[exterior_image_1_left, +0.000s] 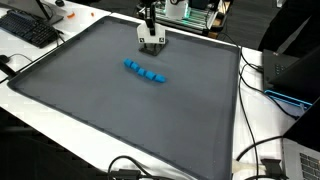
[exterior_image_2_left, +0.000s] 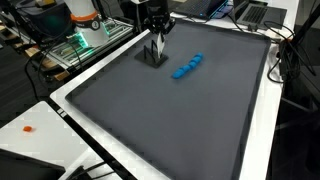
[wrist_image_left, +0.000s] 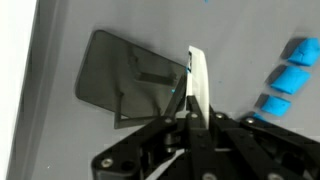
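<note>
My gripper is going to release the thin white flat piece on the dark rectangle's side (exterior_image_1_left: 149, 41) (wrist_image_left: 157, 97) that is closest to the blue blocks.
My gripper (exterior_image_1_left: 151, 36) (exterior_image_2_left: 157, 48) hangs over the far part of a dark grey mat (exterior_image_1_left: 90, 115) (exterior_image_2_left: 180, 125). In the wrist view its fingers (wrist_image_left: 197, 112) are shut on a thin white flat piece (wrist_image_left: 199, 80), seen edge-on and standing upright. Under the piece a dark rectangular stand sits on the mat. A short row of several blue blocks (exterior_image_1_left: 145, 72) (exterior_image_2_left: 186, 67) lies on the mat a little way from the gripper, apart from it. The blocks also show at the right edge of the wrist view (wrist_image_left: 290, 78).
The mat lies on a white table (exterior_image_1_left: 40, 100) (exterior_image_2_left: 60, 135). A black keyboard (exterior_image_1_left: 30, 28) and cables (exterior_image_1_left: 262, 150) sit around the mat's edges. A green-lit board (exterior_image_2_left: 88, 40), a laptop (exterior_image_2_left: 252, 12) and a small orange item (exterior_image_2_left: 28, 128) lie off the mat.
</note>
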